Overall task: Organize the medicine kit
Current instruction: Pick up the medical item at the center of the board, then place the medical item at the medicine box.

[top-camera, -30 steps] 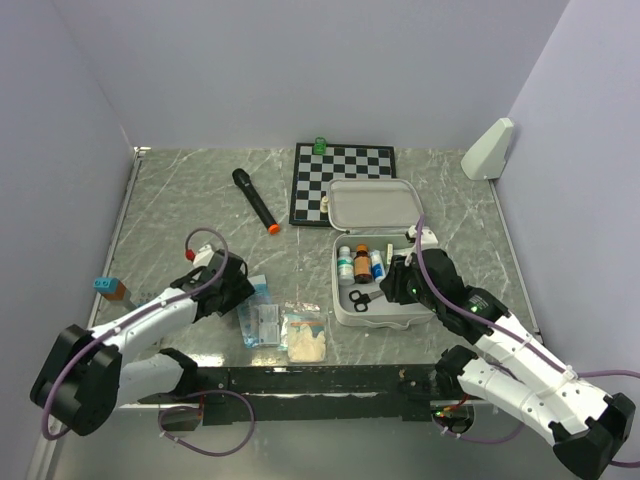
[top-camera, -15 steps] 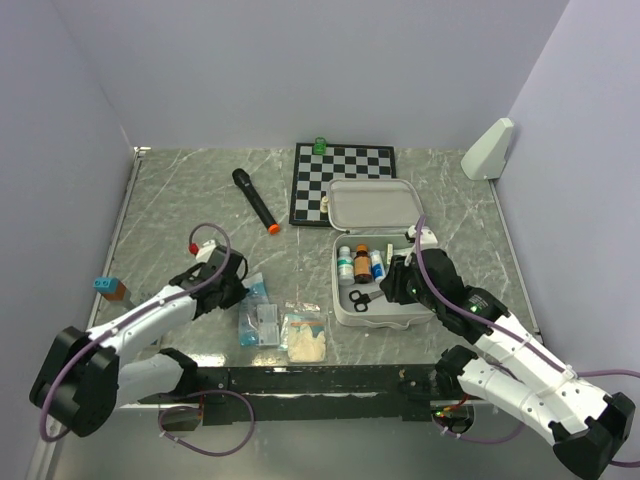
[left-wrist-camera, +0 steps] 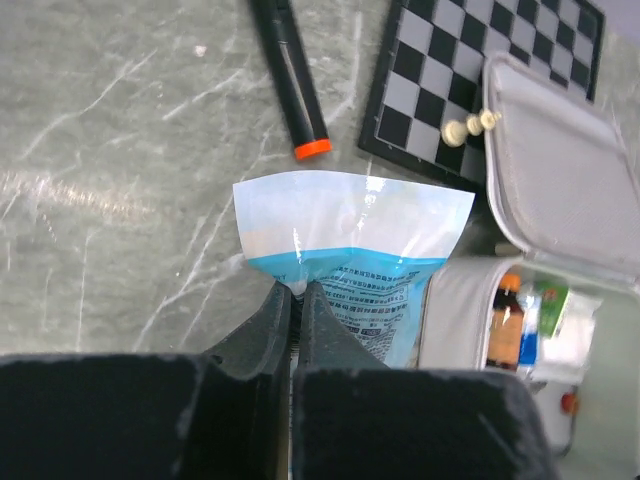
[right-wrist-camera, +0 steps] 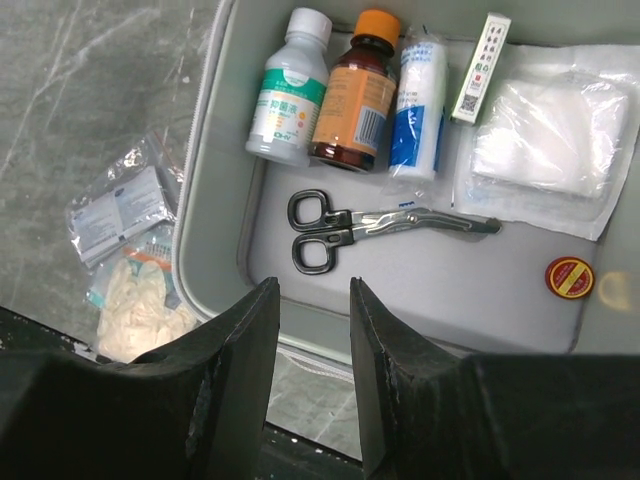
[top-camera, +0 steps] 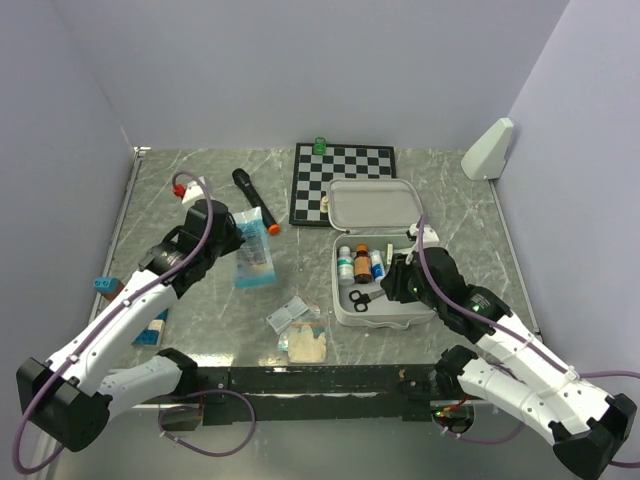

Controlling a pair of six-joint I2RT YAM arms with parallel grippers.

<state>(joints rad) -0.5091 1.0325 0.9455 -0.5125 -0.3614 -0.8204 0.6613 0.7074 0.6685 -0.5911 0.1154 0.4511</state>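
Note:
The robot's left gripper should release the blue-and-white packet on the black scissors in the tray (top-camera: 368, 299), in front of the bottles.
The medicine kit lies open at centre right, its pale lid (top-camera: 372, 205) folded back and its tray (top-camera: 392, 312) holding two bottles (right-wrist-camera: 320, 85), a white roll, black scissors (right-wrist-camera: 345, 228), a gauze pack (right-wrist-camera: 545, 140) and a small red tin. My left gripper (left-wrist-camera: 297, 291) is shut on the left edge of a blue-and-white packet (left-wrist-camera: 355, 240), which hangs above the table left of the kit (top-camera: 254, 258). Over the near edge of the tray, my right gripper (right-wrist-camera: 313, 288) stands open with nothing between its fingers.
A black microphone with an orange tip (top-camera: 255, 200) and a chessboard (top-camera: 343, 170) lie behind the kit. A white wedge (top-camera: 488, 150) sits at the back right. A small clear sachet (top-camera: 290, 313) and a bag of gloves (top-camera: 305, 345) lie near the front edge.
My left gripper has shut on the blue-and-white packet and carried it up and toward the back. The small sachet left behind has shifted right. The right arm has not moved.

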